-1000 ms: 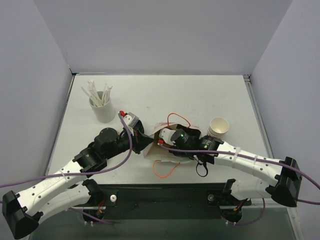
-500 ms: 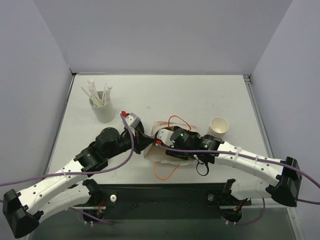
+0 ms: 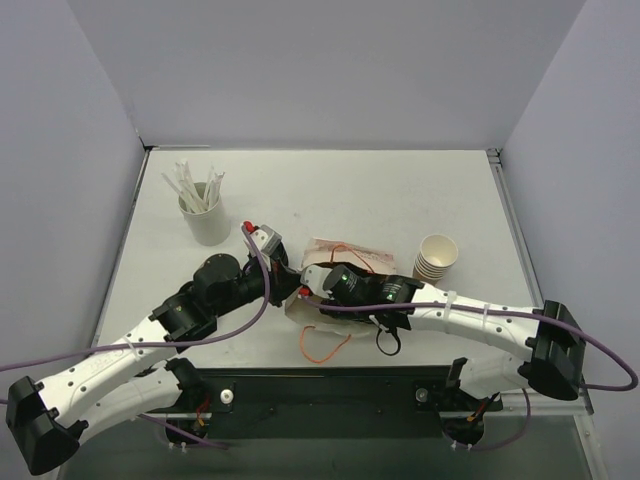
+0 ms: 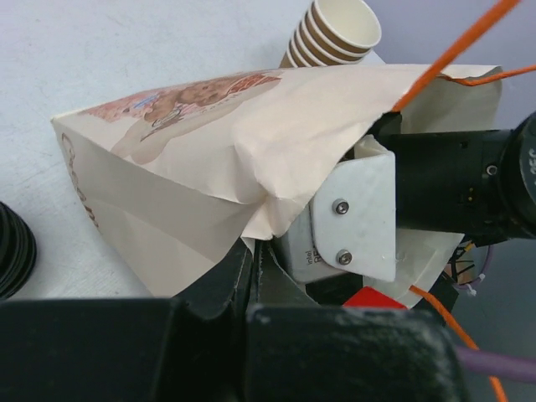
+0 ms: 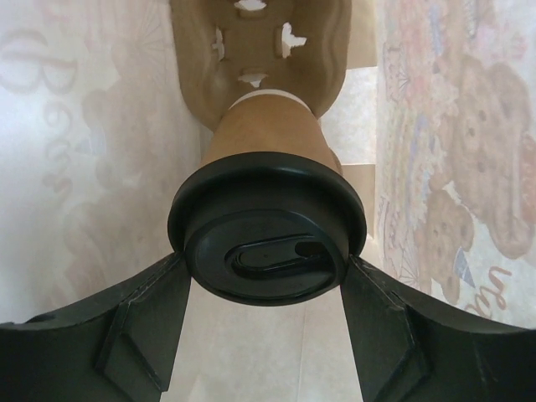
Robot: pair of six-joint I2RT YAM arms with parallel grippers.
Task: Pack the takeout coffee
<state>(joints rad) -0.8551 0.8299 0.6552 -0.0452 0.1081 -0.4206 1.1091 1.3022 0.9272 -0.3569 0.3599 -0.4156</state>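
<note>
The bag's top corner is bunching up against my right gripper, so my left gripper needs to open and grab the bag's side edge lower down (image 3: pixel 293 308).
The takeout coffee (image 5: pixel 266 138), a brown paper cup with a black lid (image 5: pixel 265 251), lies on its side inside the printed paper bag (image 3: pixel 345 250). My right gripper (image 5: pixel 265 276) is shut on the lid, one finger on each side. The cup's base points at a brown cardboard carrier (image 5: pixel 260 50) deeper in the bag. In the top view the right wrist (image 3: pixel 355 285) reaches into the bag's mouth, hiding the cup and fingers. My left gripper (image 3: pixel 292 285) is shut on the edge of the bag's mouth (image 4: pixel 251 239), holding it up.
A stack of lidless paper cups (image 3: pixel 436 255) stands just right of the bag. A white cup of stirrers (image 3: pixel 205 215) stands at the back left. Black lids (image 4: pixel 10 251) lie to the left of the bag. An orange bag handle (image 3: pixel 320 345) loops toward the near edge.
The right arm has pushed further left into the bag with the cup. The bag has shifted and spread out over the wrist. The left gripper moved slightly with the bag's edge.
</note>
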